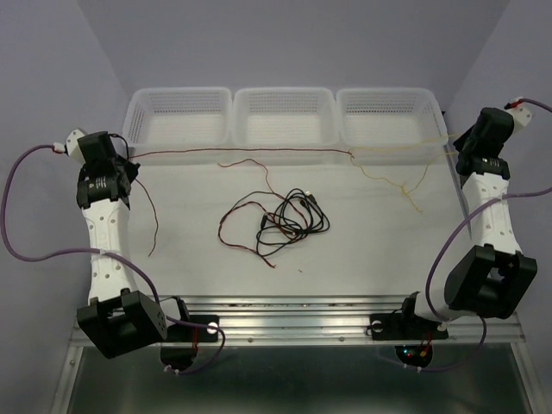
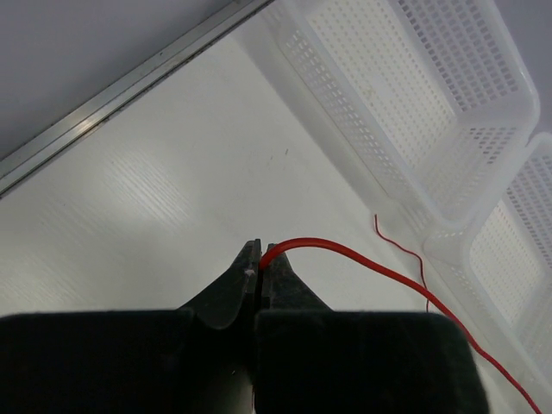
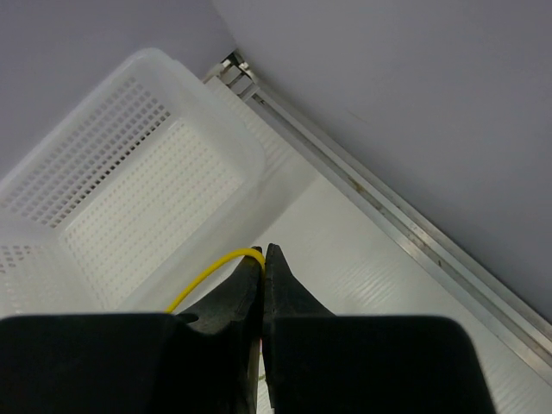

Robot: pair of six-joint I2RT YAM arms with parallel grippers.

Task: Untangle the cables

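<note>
The yellow cable will go down inside the white mesh basket [image 1: 377, 123] [image 3: 125, 220] that is closest to my right gripper.
A red cable [image 1: 241, 150] runs taut along the front of the baskets, and my left gripper [image 1: 129, 164] is shut on its left end. In the left wrist view the red cable [image 2: 362, 259] arcs out from between the closed tips of the left gripper [image 2: 261, 250]. At the far right my right gripper [image 1: 457, 148] is shut on the yellow cable [image 1: 392, 147], which meets the red one near mid-table and dangles in loose bends. In the right wrist view the yellow cable [image 3: 211, 272] leaves the right gripper [image 3: 263, 252]. A black cable [image 1: 302, 216] lies coiled in the middle, crossed by red loops.
Three white mesh baskets [image 1: 177, 129] [image 1: 285, 129] [image 1: 388, 129] stand in a row along the back edge. A metal rail [image 1: 293, 315] runs along the near edge between the arm bases. Thick purple cables [image 1: 17, 185] hang off both arms.
</note>
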